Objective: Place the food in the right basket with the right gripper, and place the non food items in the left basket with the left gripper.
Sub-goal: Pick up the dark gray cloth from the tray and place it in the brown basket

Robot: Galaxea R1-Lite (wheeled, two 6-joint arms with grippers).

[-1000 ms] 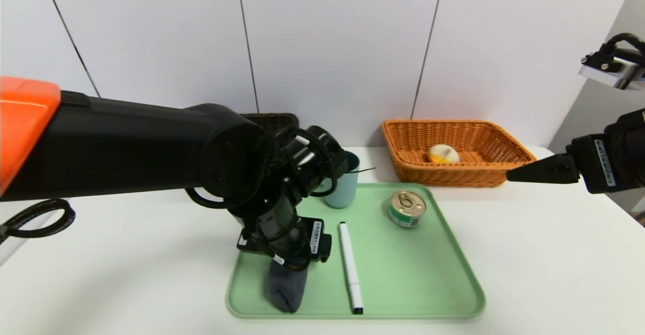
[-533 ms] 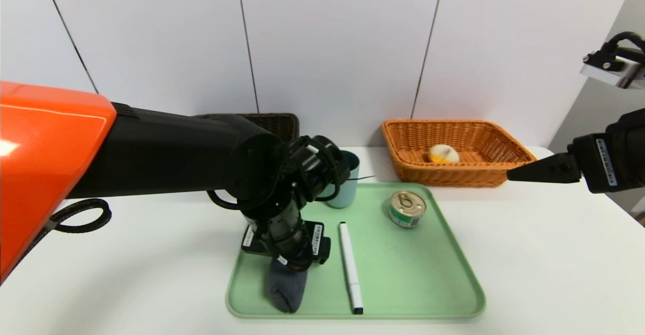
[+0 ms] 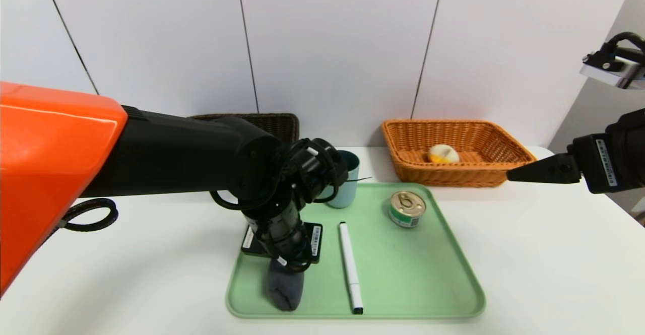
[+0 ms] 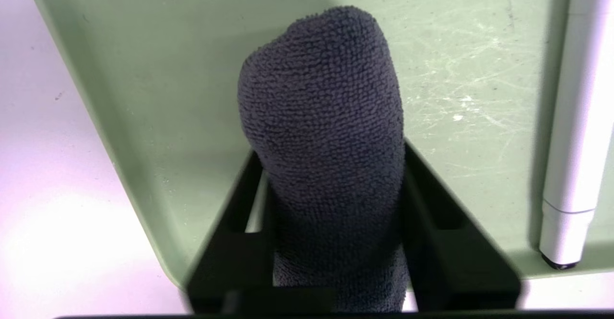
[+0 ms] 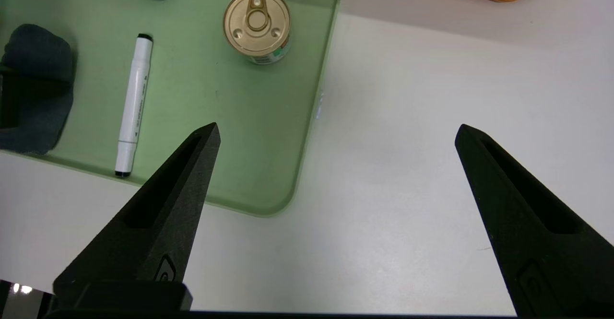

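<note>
My left gripper will release the dark grey cloth in the dark basket's end [image 3: 203, 143] that is farthest from the orange basket.
A dark grey cloth [image 3: 283, 290] [image 4: 321, 117] lies in the near left corner of the green tray [image 3: 428, 274]. My left gripper [image 3: 282, 267] [image 4: 332, 151] reaches down onto it, with a finger pressed against each side, shut on the cloth. On the tray also lie a white marker [image 3: 349, 264], a gold-topped can [image 3: 407, 208] and a pale blue cup [image 3: 346, 191]. My right gripper [image 3: 524, 174] [image 5: 336, 129] hangs open and empty above the table to the right of the tray. The orange right basket [image 3: 453, 176] holds a pale round food item [image 3: 443, 153]. The dark left basket [image 3: 274, 121] shows behind my left arm.
The white wall stands close behind the baskets. Bare white table [image 3: 544, 264] lies to the right of the tray and on its left side [image 3: 151, 274]. A black cable [image 3: 90, 214] loops beside my left arm.
My left gripper has lowered over the grey cloth and its fingers have drawn in from wide open against the cloth's sides. The right arm has stayed still.
</note>
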